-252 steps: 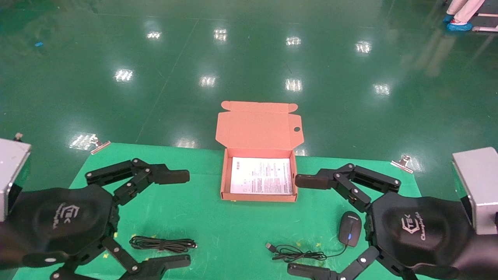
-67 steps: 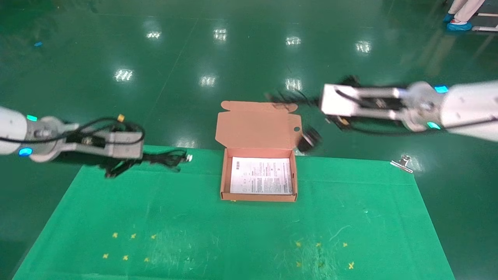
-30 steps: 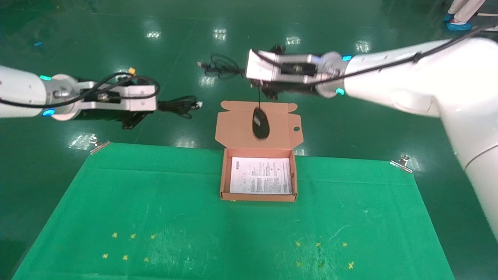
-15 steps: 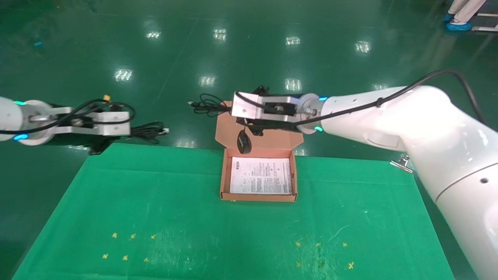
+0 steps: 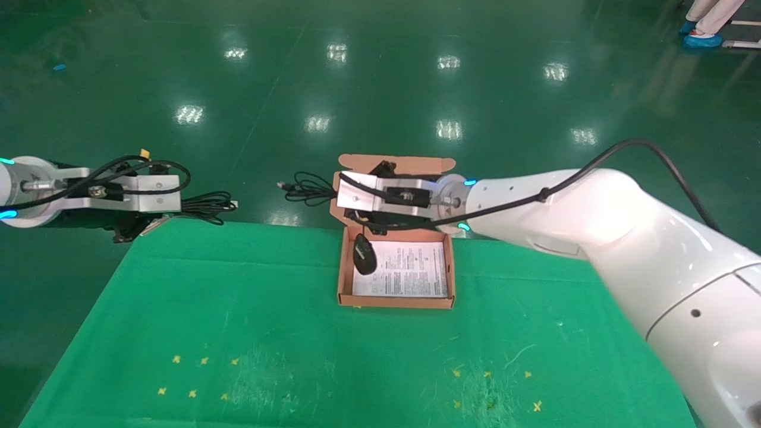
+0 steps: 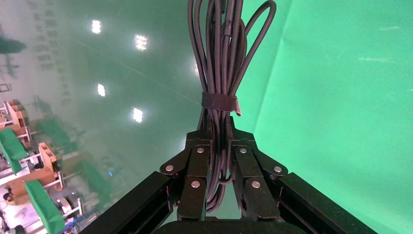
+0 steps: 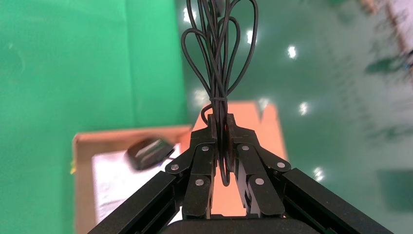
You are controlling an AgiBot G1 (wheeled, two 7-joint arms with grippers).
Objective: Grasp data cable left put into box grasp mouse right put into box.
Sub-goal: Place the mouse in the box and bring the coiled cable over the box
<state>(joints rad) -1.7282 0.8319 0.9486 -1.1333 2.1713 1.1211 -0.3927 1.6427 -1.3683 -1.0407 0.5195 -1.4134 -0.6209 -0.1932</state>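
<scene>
I need to use my right gripper to release the cord of the mouse along the far edge of the white sheet [image 5: 415, 251] inside the salmon box. The cord is now held over the salmon box.
My right gripper [image 5: 380, 224] is shut on the mouse's thin cord, whose loops [image 5: 304, 190] stick out past the fingers. The black mouse [image 5: 364, 254] dangles from the cord over the left part of the salmon box [image 5: 395, 302], at or just above its white sheet. In the right wrist view the gripper [image 7: 219, 123] pinches the cord [image 7: 219, 48], with the mouse [image 7: 146, 152] and box [image 7: 84, 141] below. My left gripper [image 5: 172, 209] is shut on the tied data cable [image 5: 208, 204], held off the table's far left edge. The left wrist view shows the gripper [image 6: 220, 126] and the bundle [image 6: 221, 58].
The green mat [image 5: 357, 356] covers the table, held by metal clips at the far corners [image 5: 615, 248] [image 5: 151, 224]. Small yellow marks [image 5: 196, 374] dot the near part. The box's lid [image 5: 392, 163] stands open behind my right wrist. Shiny green floor lies beyond.
My right arm has come down and toward me, bringing the dangling mouse from in front of the lid down into the box's left side. My left arm drifted slightly left and lower with the cable.
</scene>
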